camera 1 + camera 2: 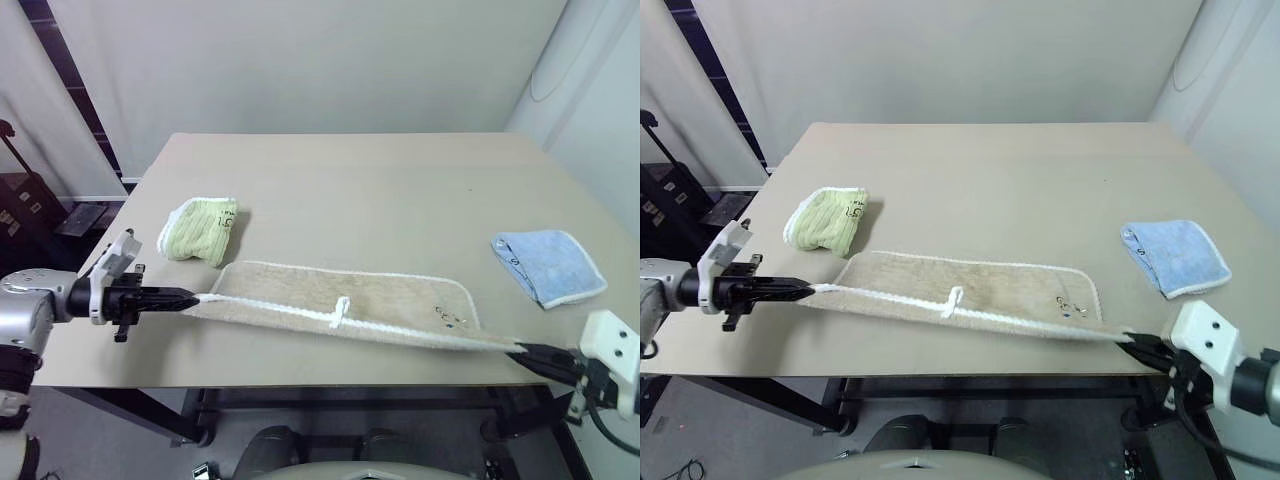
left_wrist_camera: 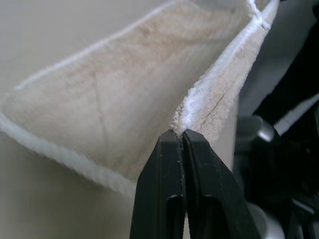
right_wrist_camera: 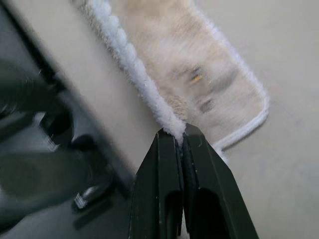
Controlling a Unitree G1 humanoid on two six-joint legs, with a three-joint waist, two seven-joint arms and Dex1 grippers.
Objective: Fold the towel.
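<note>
My right gripper is holding the corner, now just inside the table's front edge, and will set it down at the beige towel's far corner (image 1: 457,274) (image 3: 260,94) closest to the light blue towel.
The beige towel (image 1: 340,300) with white edging lies unfolded near the table's front edge, its small white loop (image 1: 341,310) at the middle of the near edge. My left gripper (image 1: 192,297) is shut on the towel's near left corner (image 2: 185,117). At the opposite end my right gripper (image 1: 520,347) is shut on the near right corner (image 3: 172,124), just inside the table's front edge. The near edge is stretched taut between the two grippers and lifted slightly, while the far edge rests on the table.
A light green folded towel (image 1: 200,230) lies just behind the towel's left end. A light blue folded towel (image 1: 548,266) lies at the right of the tan table (image 1: 360,190). The table's front edge runs a little in front of the stretched cloth.
</note>
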